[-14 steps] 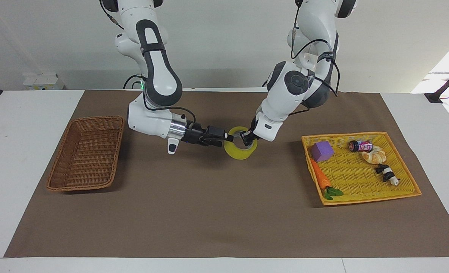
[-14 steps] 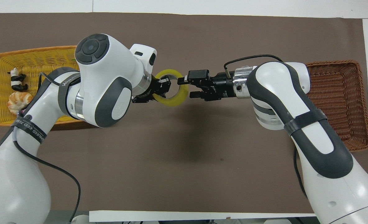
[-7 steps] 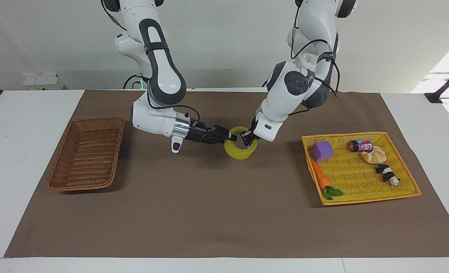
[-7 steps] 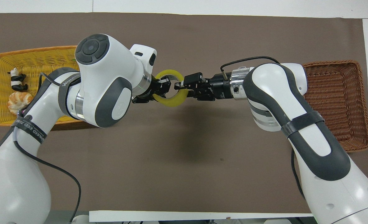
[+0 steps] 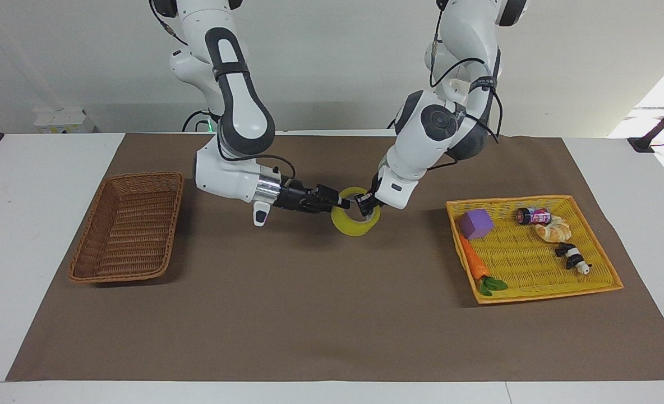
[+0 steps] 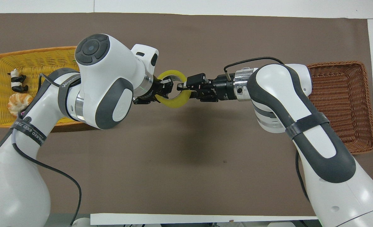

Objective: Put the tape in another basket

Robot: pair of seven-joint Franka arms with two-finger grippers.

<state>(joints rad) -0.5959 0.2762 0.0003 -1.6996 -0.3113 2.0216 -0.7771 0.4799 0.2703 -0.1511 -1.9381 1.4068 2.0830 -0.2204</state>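
Next, I let go of the yellow tape roll with my right gripper in the middle of the empty brown wicker basket (image 6: 335,109).
The yellow tape roll (image 5: 355,225) hangs tilted just above the brown mat's middle, between both grippers; it also shows in the overhead view (image 6: 175,103). My left gripper (image 5: 365,206) is shut on the roll's rim at the side toward the left arm's end (image 6: 164,91). My right gripper (image 5: 340,203) has one finger inside the ring and one outside, closed on the rim facing it (image 6: 184,89). The brown wicker basket (image 5: 173,220) sits empty at the right arm's end of the table (image 6: 341,94).
A bright yellow flat tray (image 5: 534,258) at the left arm's end holds a purple block (image 5: 476,223), a carrot (image 5: 474,264), a small can (image 5: 533,215), a croissant (image 5: 554,229) and a panda toy (image 5: 572,257).
My right gripper moved in from beside the roll onto its rim and its fingers narrowed on it. The left gripper and the roll stayed in place.
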